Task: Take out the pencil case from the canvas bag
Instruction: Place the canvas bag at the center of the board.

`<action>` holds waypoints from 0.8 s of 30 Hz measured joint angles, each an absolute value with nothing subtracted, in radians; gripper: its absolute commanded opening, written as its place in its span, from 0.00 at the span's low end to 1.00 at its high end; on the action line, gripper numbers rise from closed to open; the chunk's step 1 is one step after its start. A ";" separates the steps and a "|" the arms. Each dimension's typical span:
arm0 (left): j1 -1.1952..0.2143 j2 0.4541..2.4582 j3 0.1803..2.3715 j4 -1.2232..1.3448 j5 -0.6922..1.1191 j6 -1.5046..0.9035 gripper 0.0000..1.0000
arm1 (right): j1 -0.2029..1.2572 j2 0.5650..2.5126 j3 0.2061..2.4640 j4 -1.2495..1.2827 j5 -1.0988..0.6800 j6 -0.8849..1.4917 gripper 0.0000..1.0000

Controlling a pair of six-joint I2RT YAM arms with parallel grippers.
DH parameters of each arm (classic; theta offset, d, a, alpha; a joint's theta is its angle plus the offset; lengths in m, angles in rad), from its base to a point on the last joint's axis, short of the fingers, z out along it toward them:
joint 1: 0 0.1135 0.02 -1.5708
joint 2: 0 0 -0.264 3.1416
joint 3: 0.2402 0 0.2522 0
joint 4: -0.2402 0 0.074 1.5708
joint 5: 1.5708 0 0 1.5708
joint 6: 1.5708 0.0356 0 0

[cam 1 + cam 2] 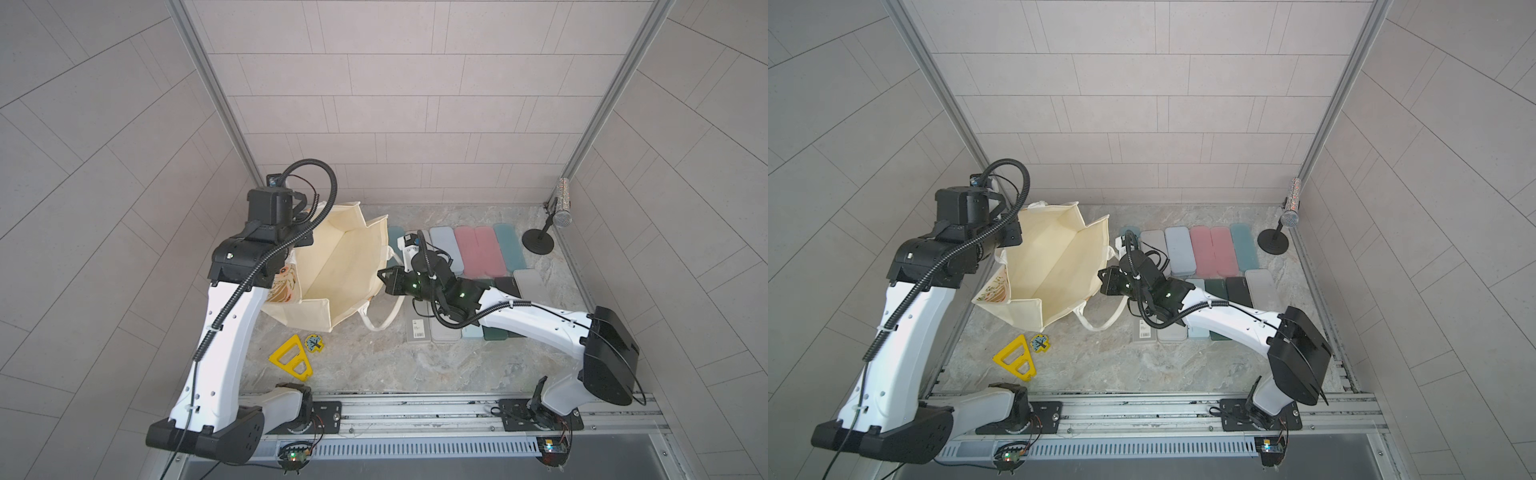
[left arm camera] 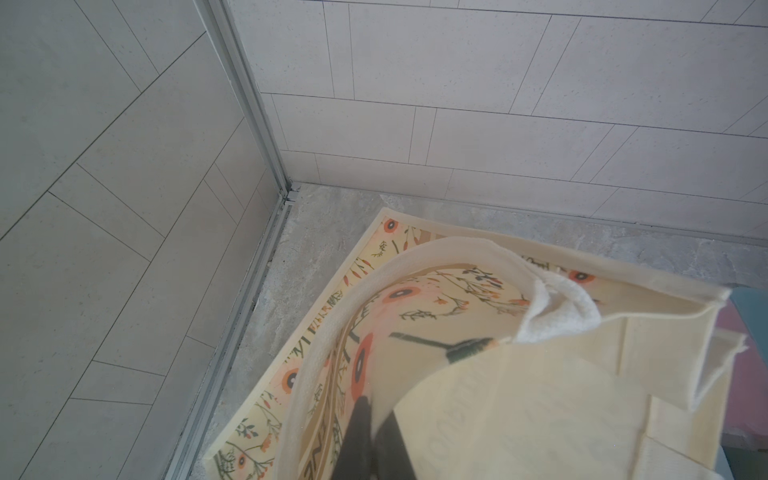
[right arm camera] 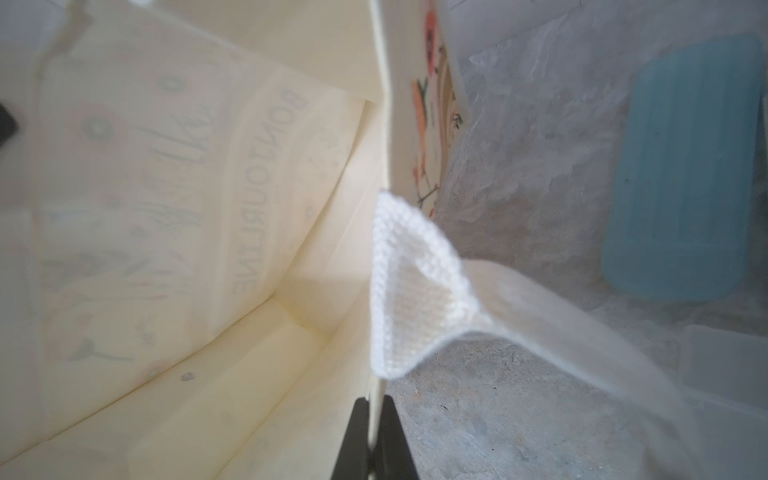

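The canvas bag will be standing on the table (image 1: 353, 272) close beside the back teal case when my left gripper lets it go.
The canvas bag (image 1: 332, 257) (image 1: 1050, 257) stands open-mouthed at the table's left, its cream inside bare in both top views. No pencil case shows inside it. My left gripper (image 1: 306, 215) (image 2: 376, 409) is shut on the bag's far-left wall, black fingers pinching the flower-printed fabric (image 2: 519, 415). My right gripper (image 1: 380, 274) (image 3: 376, 401) is shut on the bag's right rim, with the thin cream edge between its fingers. A white rope handle (image 3: 411, 291) loops just beyond those fingertips. The other handle (image 2: 324, 332) arcs over the left fingers.
Several flat rounded cases in grey, pink, teal and dark tones (image 1: 473, 249) lie in two rows right of the bag, partly under my right arm. A microphone on a black stand (image 1: 540, 243) stands at the back right. A yellow triangular piece (image 1: 291, 359) and a small tag (image 1: 314, 343) lie in front.
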State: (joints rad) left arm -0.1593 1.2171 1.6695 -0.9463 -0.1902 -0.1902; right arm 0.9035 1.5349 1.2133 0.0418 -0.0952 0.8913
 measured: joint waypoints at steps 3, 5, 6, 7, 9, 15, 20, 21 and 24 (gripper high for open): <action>-0.157 1.221 1.677 -0.946 -0.196 -0.190 0.00 | 0.888 1.530 1.318 -0.039 -0.084 0.830 0.00; -0.149 1.227 1.684 -0.940 -0.197 -0.191 0.00 | 0.870 1.534 1.381 -0.094 -0.083 0.796 0.00; -0.142 1.231 1.688 -0.936 -0.194 -0.192 0.00 | 0.860 1.540 1.412 -0.119 -0.082 0.781 0.00; -0.134 1.238 1.695 -0.935 -0.190 -0.194 0.00 | 0.849 1.549 1.443 -0.139 -0.082 0.766 0.00; -0.113 1.258 1.711 -0.932 -0.171 -0.201 0.00 | 0.830 1.578 1.507 -0.180 -0.085 0.744 0.00; -0.029 1.347 1.764 -0.933 -0.044 -0.236 0.00 | 0.773 1.753 1.753 -0.284 -0.126 0.691 0.00; 0.041 1.414 1.764 -0.930 0.076 -0.270 0.00 | 0.749 1.893 1.903 -0.353 -0.146 0.665 0.00; 0.049 1.426 1.764 -0.929 0.094 -0.274 0.00 | 0.746 1.908 1.921 -0.364 -0.147 0.662 0.00; 0.068 1.469 1.780 -0.929 0.140 -0.287 0.00 | 0.737 1.956 1.995 -0.408 -0.153 0.654 0.00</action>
